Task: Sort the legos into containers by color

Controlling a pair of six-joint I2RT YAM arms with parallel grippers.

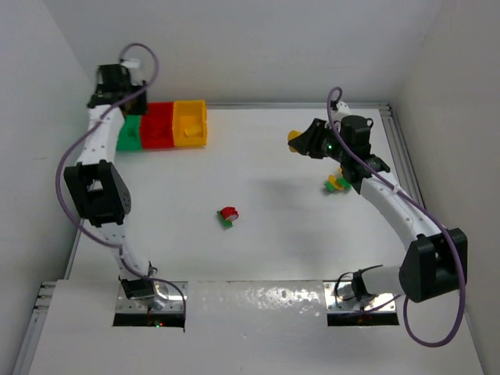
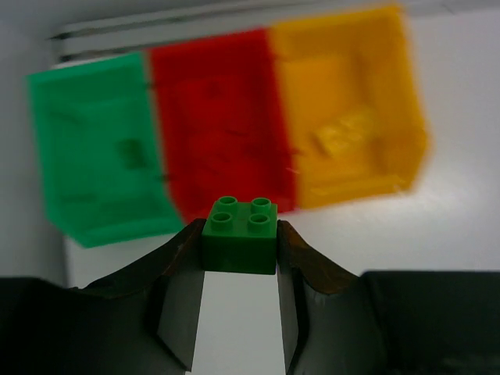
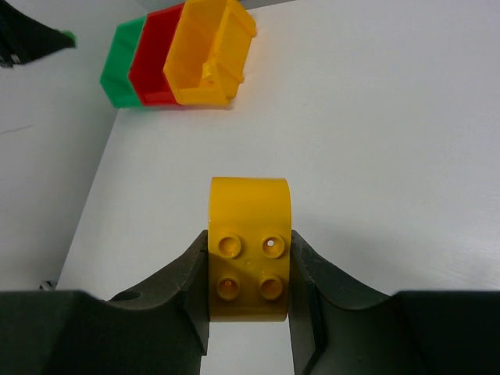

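Next, my left gripper opens and lets the green lego go inside the green bin (image 1: 126, 130) (image 2: 121, 160), which is next to the red bin.
Three joined bins stand at the back left: green (image 1: 129, 135), red (image 1: 158, 125), yellow (image 1: 190, 123). My left gripper (image 2: 240, 258) is shut on a green brick (image 2: 240, 238) above the table, just in front of the red bin (image 2: 223, 125) and green bin (image 2: 98, 148). The yellow bin (image 2: 348, 117) holds a yellow piece (image 2: 344, 133). My right gripper (image 3: 250, 269) is shut on a yellow brick (image 3: 249, 246), seen in the top view (image 1: 294, 140) at the right, raised over the table. The bins show far off in the right wrist view (image 3: 183, 55).
A red and green brick cluster (image 1: 228, 216) lies mid-table. A yellow and green brick cluster (image 1: 337, 183) lies at the right, beside the right arm. Walls enclose the table at the back and both sides.
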